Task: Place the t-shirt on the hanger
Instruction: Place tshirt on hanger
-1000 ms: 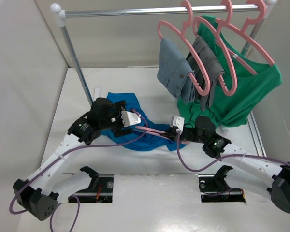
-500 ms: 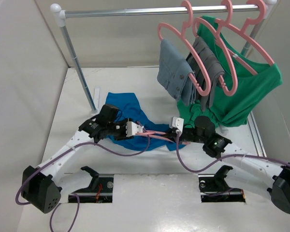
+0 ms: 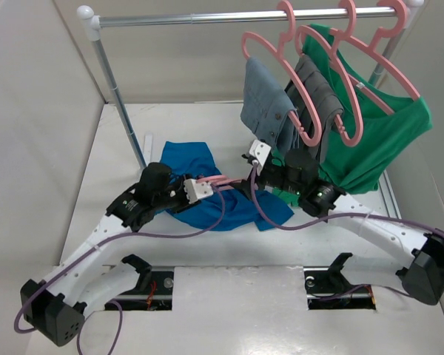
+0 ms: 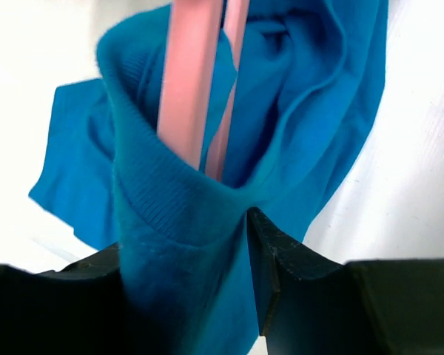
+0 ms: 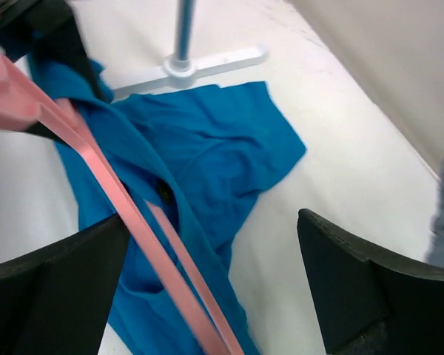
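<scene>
The pink hanger's loose end lies over the blue t-shirt. My right gripper needs to grab the collar's loose edge (image 5: 209, 259) and pull it over that end of the hanger.
The blue t-shirt (image 3: 186, 159) lies crumpled on the white table between the two arms. My left gripper (image 3: 213, 185) is shut on its ribbed collar (image 4: 170, 214), which bunches up between the black fingers (image 4: 288, 259). Two bars of the pink hanger (image 4: 189, 89) run down into the collar opening. The same hanger (image 5: 126, 214) crosses the right wrist view diagonally over the t-shirt (image 5: 214, 140). My right gripper (image 5: 211, 281) stands wide open above the shirt's right side (image 3: 246, 177), holding nothing; the hanger passes near its left finger.
A metal clothes rack (image 3: 122, 103) stands at the back, its foot (image 5: 189, 66) just beyond the shirt. Grey garments (image 3: 270, 103) and a green shirt (image 3: 388, 137) hang on other pink hangers (image 3: 318, 52) close behind my right arm.
The right gripper has opened, let go of the hanger and swung back toward the rack. The left gripper has closed on the shirt collar and shifted slightly.
</scene>
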Action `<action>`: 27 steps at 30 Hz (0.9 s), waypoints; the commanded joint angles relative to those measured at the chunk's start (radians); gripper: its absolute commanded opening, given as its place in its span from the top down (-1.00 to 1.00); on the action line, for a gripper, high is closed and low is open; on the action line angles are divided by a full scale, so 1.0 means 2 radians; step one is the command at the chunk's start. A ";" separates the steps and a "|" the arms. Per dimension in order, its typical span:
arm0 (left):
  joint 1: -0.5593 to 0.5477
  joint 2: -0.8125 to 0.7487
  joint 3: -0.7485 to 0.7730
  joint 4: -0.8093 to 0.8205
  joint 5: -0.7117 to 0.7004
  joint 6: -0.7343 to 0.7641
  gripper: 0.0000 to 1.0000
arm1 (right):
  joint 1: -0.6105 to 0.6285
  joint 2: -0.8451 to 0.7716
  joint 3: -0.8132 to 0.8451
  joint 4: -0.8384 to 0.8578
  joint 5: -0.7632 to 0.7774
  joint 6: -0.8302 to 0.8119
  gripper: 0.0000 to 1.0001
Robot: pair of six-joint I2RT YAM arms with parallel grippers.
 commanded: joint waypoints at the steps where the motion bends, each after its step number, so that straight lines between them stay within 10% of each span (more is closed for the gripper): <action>1: -0.002 -0.035 -0.020 0.015 -0.019 -0.033 1.00 | 0.010 -0.026 0.021 -0.033 0.096 0.032 -0.98; 14: -0.002 -0.014 -0.030 0.025 -0.056 -0.084 1.00 | 0.085 -0.049 -0.032 -0.122 0.166 0.089 -0.98; 22: -0.002 -0.009 -0.025 0.035 -0.066 -0.089 1.00 | 0.085 -0.001 -0.032 -0.117 0.131 0.103 0.24; 24: -0.002 -0.003 -0.025 0.035 -0.066 -0.089 1.00 | 0.098 -0.021 -0.022 -0.117 0.165 0.103 -0.14; 25: -0.002 -0.003 -0.025 0.035 -0.066 -0.085 1.00 | 0.103 -0.034 -0.022 -0.117 0.213 0.103 -0.83; 27: -0.002 -0.008 -0.032 0.030 -0.066 -0.079 1.00 | 0.103 -0.076 -0.022 -0.112 0.244 0.103 -1.00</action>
